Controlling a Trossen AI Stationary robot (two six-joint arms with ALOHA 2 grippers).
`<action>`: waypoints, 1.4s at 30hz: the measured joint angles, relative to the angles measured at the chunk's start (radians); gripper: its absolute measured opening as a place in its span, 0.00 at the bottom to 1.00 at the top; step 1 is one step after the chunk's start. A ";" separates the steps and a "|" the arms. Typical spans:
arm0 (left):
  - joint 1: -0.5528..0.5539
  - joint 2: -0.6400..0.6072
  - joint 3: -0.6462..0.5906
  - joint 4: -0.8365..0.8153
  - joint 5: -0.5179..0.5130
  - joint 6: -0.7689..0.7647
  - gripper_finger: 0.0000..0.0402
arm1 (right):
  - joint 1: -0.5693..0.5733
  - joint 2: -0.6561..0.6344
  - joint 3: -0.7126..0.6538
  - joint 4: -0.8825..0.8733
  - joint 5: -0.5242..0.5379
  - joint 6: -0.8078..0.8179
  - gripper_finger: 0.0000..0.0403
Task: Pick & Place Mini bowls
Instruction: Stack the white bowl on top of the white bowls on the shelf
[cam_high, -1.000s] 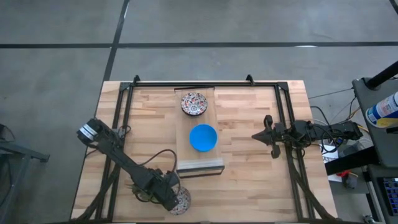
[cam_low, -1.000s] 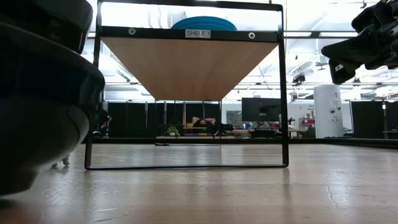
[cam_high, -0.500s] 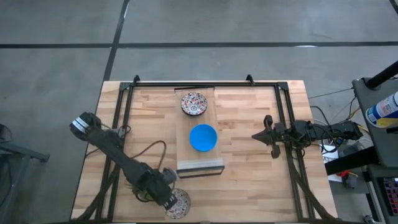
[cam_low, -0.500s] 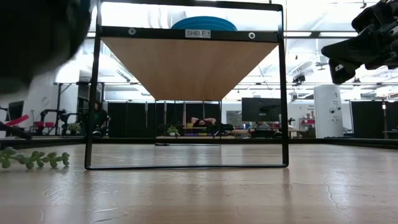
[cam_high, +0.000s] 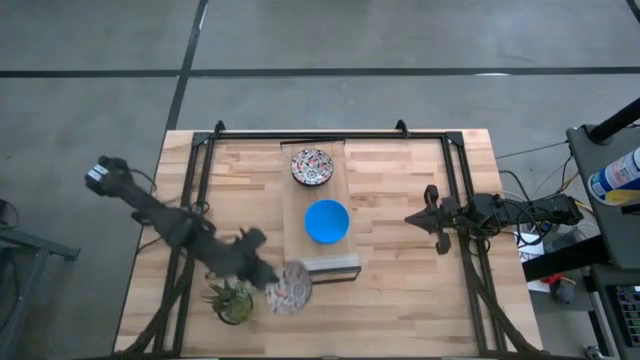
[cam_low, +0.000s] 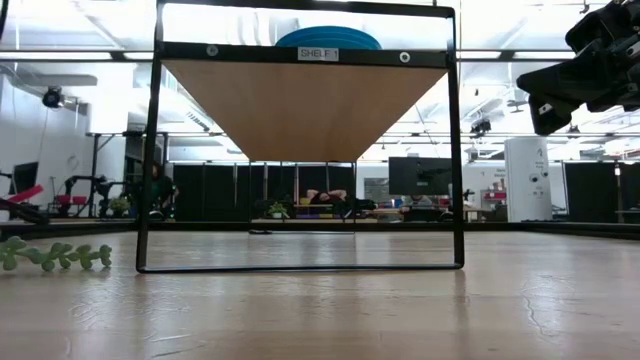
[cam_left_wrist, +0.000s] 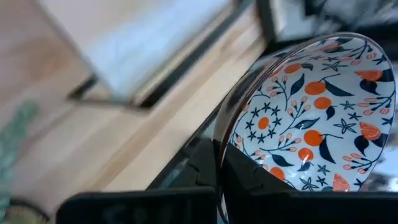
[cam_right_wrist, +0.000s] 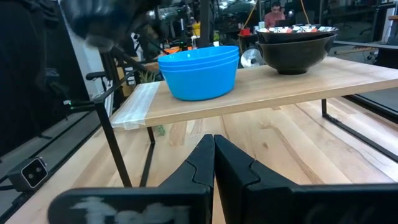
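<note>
The patterned bowl in my left gripper, now near the shelf's corner, will be let go inside the other patterned bowl on the wooden shelf (cam_high: 313, 167), beyond the blue stack.
My left gripper (cam_high: 272, 284) is near the shelf's near-left corner, shut on a white mini bowl with a red-and-dark floral pattern (cam_high: 291, 288). The left wrist view shows the bowl's patterned inside (cam_left_wrist: 311, 118). On the wooden shelf (cam_high: 300, 205) stand a stack of bright blue mini bowls (cam_high: 326, 221) and another patterned bowl (cam_high: 311, 166), both resting on their bases. My right gripper (cam_high: 412, 218) waits shut to the right of the shelf, pointing at it; its wrist view shows the blue stack (cam_right_wrist: 200, 71). My left gripper holds the patterned bowl by its rim (cam_left_wrist: 219, 138). One finger (cam_left_wrist: 255, 180) is inside the bowl and the other outside its wall. The bowl sticks out beyond the fingers toward the table's right and shows clear of the table top.
A small green potted plant (cam_high: 232, 301) stands on the table just left of the held bowl; a strand of it (cam_low: 50, 255) lies along the wood. The shelf's black frame (cam_low: 455, 150) and the table's black rails (cam_high: 195, 190) stand around the middle.
My left gripper has risen from the table's near edge and moved toward the far edge and the shelf, carrying the patterned bowl with it. The arm has left the low view, uncovering the plant.
</note>
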 joint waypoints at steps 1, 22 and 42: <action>0.022 -0.025 0.000 0.000 -0.003 0.013 0.00 | 0.000 0.000 0.000 0.000 0.000 0.000 0.02; 0.863 -0.148 0.022 -0.002 0.433 0.304 0.00 | 0.000 0.000 0.000 0.000 0.000 0.000 0.02; 1.046 0.310 0.546 -0.455 0.470 0.429 0.00 | 0.000 0.000 0.000 0.000 0.000 0.000 0.02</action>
